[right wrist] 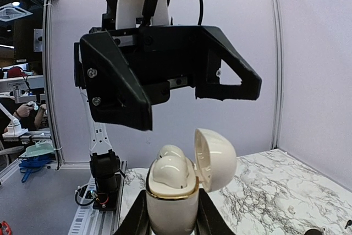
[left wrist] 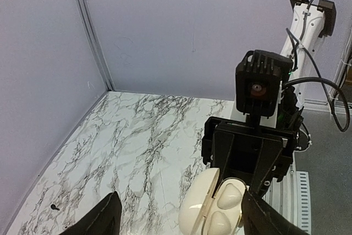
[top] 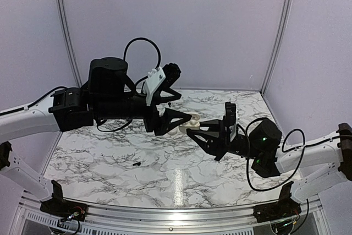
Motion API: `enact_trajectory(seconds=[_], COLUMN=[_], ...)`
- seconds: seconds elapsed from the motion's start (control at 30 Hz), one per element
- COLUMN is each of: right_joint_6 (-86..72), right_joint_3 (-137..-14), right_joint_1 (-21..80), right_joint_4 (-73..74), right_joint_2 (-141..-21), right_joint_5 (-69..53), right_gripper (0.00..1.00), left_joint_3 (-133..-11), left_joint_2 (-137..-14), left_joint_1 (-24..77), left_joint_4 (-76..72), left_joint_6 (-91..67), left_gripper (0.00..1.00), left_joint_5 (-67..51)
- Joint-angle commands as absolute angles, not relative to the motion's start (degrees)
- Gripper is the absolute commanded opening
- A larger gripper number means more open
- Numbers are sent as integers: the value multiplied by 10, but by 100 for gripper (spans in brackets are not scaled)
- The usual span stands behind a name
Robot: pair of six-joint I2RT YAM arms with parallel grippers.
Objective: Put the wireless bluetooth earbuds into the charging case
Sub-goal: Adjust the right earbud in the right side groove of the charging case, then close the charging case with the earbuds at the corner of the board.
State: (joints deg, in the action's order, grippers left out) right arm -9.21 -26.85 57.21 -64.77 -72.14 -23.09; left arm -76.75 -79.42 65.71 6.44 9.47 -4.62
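Observation:
I should set the cream charging case, now upright above the table, down on the bare marble [top: 209,135] farther outward from the base of my right arm.
The cream charging case [right wrist: 170,205] stands upright above the table, and my right gripper [right wrist: 170,227] is shut on its body. Its hinged lid [right wrist: 217,158] is swung open to the right. Two cream rounded earbuds [right wrist: 168,169] sit side by side in the sockets. My left gripper [left wrist: 184,221] is open, its fingers [right wrist: 121,92] hovering just above the case without touching it. In the left wrist view the charging case [left wrist: 223,213] lies between the spread fingers, close to the right one. From above, the charging case [top: 190,118] sits where the left gripper [top: 184,108] and right gripper [top: 191,129] meet.
A small black stub [top: 136,164] lies on the marble table [top: 110,158] in front of the left arm, and another dark speck [top: 169,104] lies near the back. Pale walls close the table at the back and sides. The right wrist camera [left wrist: 258,89] faces the left one.

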Motion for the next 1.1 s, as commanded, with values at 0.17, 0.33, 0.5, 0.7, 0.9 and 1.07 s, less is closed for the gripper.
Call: enact_trajectory(seconds=[0.17,0.33,0.5,0.7,0.9,1.07], right_joint_6=[-89,-90,-90,-95,-143,-168], right_joint_3=[-287,-289,-287,-293,-285,-282], right_joint_1=[573,572,570,567,536,521], right_joint_4=[-643,-624,-620,-612,-632,-643], right_joint_2=[-718,-709,-704,-705,-712,-715], right_joint_5=[-247,-246,-247,-252,-262,-270], right_gripper=[0,0,0,0,0,0], left_joint_3=[-769,-747,-725,-728,-721,-723], left_joint_2=[-779,-770,-771,-788,-779,-778], left_joint_1=[654,646,644,644,651,652], left_joint_4=[64,66,72,86,90,106], left_joint_6=[87,94,103,119,148,158], left_gripper=[77,77,77,73,66,60], left_joint_5=[-71,-133,-195,-244,-287,-286])
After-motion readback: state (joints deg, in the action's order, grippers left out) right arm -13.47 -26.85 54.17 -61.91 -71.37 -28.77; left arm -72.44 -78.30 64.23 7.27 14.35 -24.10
